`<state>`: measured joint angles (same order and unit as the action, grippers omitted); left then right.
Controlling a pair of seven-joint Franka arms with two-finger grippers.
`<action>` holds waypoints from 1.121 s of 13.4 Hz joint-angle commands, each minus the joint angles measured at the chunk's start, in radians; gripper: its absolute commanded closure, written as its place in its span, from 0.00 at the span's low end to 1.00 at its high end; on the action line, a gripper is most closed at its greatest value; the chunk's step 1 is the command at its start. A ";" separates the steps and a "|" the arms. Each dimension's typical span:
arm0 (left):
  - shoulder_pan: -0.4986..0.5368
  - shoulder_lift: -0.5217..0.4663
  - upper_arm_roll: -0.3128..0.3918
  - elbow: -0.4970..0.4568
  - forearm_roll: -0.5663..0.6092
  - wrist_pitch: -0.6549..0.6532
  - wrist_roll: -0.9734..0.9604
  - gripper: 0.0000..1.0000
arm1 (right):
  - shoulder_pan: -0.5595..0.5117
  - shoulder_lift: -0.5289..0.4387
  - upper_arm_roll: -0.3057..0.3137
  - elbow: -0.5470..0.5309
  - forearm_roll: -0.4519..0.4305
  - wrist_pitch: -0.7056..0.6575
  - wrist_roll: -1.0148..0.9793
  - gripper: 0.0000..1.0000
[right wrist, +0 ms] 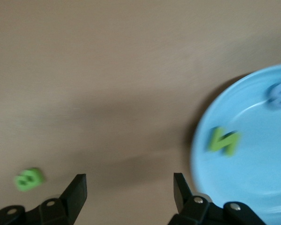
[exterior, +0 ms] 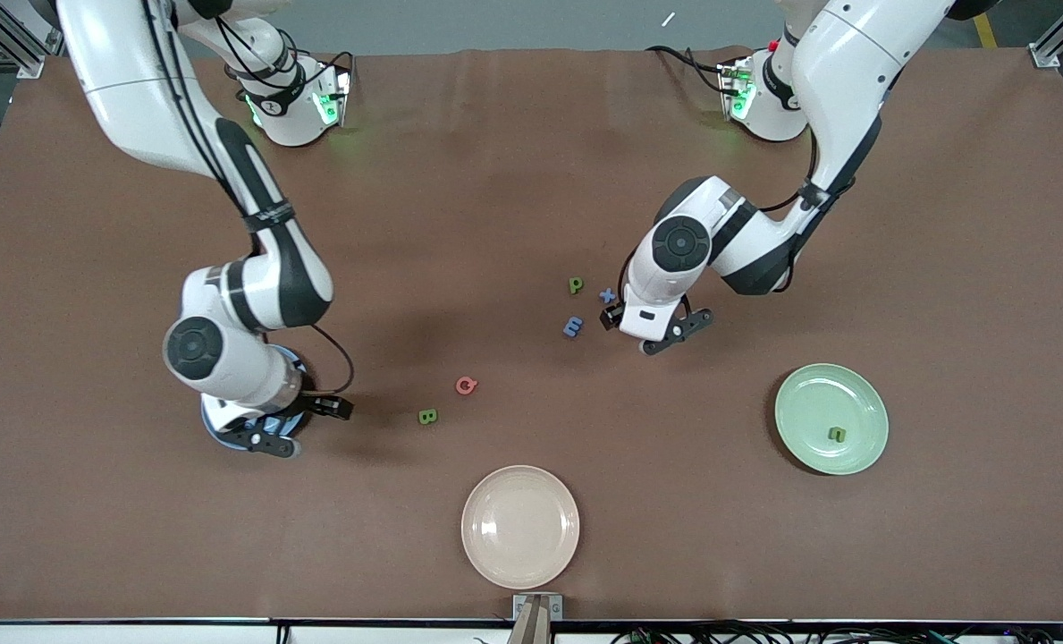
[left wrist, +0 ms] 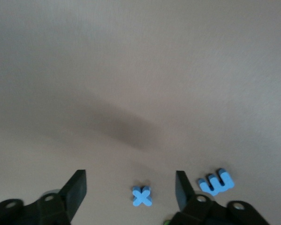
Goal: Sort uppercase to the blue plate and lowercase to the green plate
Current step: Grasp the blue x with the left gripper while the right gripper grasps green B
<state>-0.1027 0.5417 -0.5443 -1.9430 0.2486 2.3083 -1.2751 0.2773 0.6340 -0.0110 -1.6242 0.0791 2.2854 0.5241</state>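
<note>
Next, my right gripper grips across the sides of the green B (exterior: 427,417) (right wrist: 30,179) near the red Q, because uppercase letters go on the blue plate.
My left gripper (exterior: 616,313) is open, low over the table, with the blue x (left wrist: 142,196) between its fingers and untouched; the x also shows in the front view (exterior: 607,294). Blue m (exterior: 573,327) and green p (exterior: 576,285) lie beside it. The green plate (exterior: 830,419) holds the green n (exterior: 837,434). My right gripper (right wrist: 129,187) is open and empty beside the blue plate (right wrist: 253,187), which holds green N (right wrist: 223,140) and blue G (right wrist: 278,93). In the front view that plate (exterior: 223,436) is mostly hidden under my right arm. Red Q (exterior: 466,385) and green B (exterior: 427,416) lie on the table.
A beige plate (exterior: 519,526) sits empty near the table edge closest to the front camera, between the two coloured plates. The brown table (exterior: 531,179) is bare toward the robots' bases.
</note>
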 commanded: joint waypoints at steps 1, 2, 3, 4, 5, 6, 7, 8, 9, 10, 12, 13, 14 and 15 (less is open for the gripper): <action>-0.032 0.009 0.006 -0.030 0.058 0.043 -0.104 0.26 | 0.055 0.078 -0.003 0.088 -0.004 0.002 0.176 0.17; -0.051 0.024 0.006 -0.031 0.099 0.057 -0.162 0.28 | 0.078 0.104 -0.003 0.124 -0.004 0.002 0.232 0.17; -0.054 0.038 0.006 -0.030 0.139 0.066 -0.215 0.30 | 0.097 0.133 -0.003 0.157 -0.005 0.002 0.287 0.17; -0.054 0.049 0.006 -0.030 0.171 0.071 -0.248 0.31 | 0.109 0.159 -0.003 0.187 -0.007 0.003 0.331 0.17; -0.054 0.052 0.006 -0.030 0.178 0.071 -0.260 0.33 | 0.118 0.180 -0.004 0.210 -0.007 0.009 0.376 0.17; -0.055 0.053 0.006 -0.033 0.178 0.071 -0.263 0.35 | 0.126 0.196 -0.004 0.224 -0.007 0.015 0.419 0.17; -0.054 0.053 0.004 -0.040 0.179 0.071 -0.271 0.36 | 0.128 0.208 -0.004 0.231 -0.007 0.020 0.460 0.16; -0.055 0.053 0.004 -0.051 0.179 0.072 -0.280 0.38 | 0.129 0.219 -0.003 0.237 -0.007 0.020 0.512 0.15; -0.057 0.055 0.004 -0.056 0.179 0.072 -0.283 0.38 | 0.132 0.231 -0.003 0.244 -0.007 0.022 0.557 0.15; -0.058 0.055 0.004 -0.063 0.179 0.077 -0.291 0.40 | 0.134 0.243 -0.001 0.256 -0.005 0.025 0.607 0.15; -0.060 0.055 0.004 -0.088 0.179 0.127 -0.308 0.43 | 0.154 0.269 -0.001 0.283 -0.007 0.051 0.713 0.15; -0.061 0.055 0.004 -0.096 0.179 0.144 -0.322 0.43 | 0.161 0.279 -0.001 0.293 -0.007 0.052 0.740 0.15; -0.069 0.055 0.004 -0.099 0.179 0.155 -0.337 0.44 | 0.163 0.280 -0.001 0.294 -0.005 0.052 0.750 0.15; -0.080 0.057 0.004 -0.099 0.179 0.158 -0.351 0.45 | 0.168 0.279 -0.001 0.293 -0.005 0.051 0.764 0.15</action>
<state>-0.1625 0.6068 -0.5428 -2.0268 0.4074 2.4409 -1.5786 0.4346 0.8954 -0.0096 -1.3612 0.0788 2.3394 1.2397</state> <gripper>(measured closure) 0.427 0.150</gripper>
